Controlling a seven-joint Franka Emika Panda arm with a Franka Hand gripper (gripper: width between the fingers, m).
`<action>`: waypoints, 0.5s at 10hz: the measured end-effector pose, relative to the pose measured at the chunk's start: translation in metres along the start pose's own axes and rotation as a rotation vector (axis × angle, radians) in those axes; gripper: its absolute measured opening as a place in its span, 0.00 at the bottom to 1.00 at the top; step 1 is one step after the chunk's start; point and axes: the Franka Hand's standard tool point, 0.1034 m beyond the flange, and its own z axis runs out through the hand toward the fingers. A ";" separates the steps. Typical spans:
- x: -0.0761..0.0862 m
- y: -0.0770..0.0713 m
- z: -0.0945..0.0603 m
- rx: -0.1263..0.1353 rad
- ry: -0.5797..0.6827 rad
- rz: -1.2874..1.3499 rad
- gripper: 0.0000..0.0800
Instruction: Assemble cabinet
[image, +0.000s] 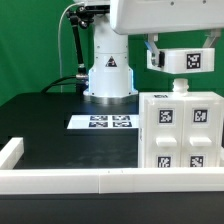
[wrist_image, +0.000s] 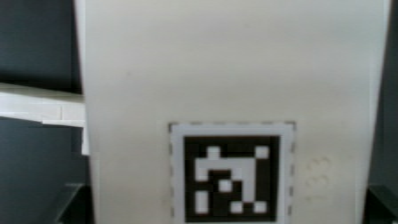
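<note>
Next, my gripper lets go of the smaller white tagged panel, as the gripper needs to open to leave the panel on the open top of the cabinet body (image: 189, 81).
The cabinet body (image: 180, 132) is a large white box with several black-and-white tags on its face. It stands on the table at the exterior view's right. My gripper (image: 183, 52) hangs just above the cabinet's top, shut on a smaller white tagged panel (image: 186, 59) and holding it clear of the box. In the wrist view this panel (wrist_image: 214, 90) fills most of the picture, with its tag (wrist_image: 235, 182) close to the camera. The fingers themselves are mostly hidden behind the panel.
The marker board (image: 103, 122) lies flat on the black table in front of the robot base (image: 108, 75). A low white rim (image: 70, 180) runs along the table's front and the exterior view's left side.
</note>
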 end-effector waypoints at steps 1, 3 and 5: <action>0.000 0.000 0.005 0.000 -0.005 0.000 0.70; 0.001 -0.001 0.013 -0.002 -0.008 0.005 0.70; -0.001 -0.005 0.021 -0.004 0.004 0.000 0.70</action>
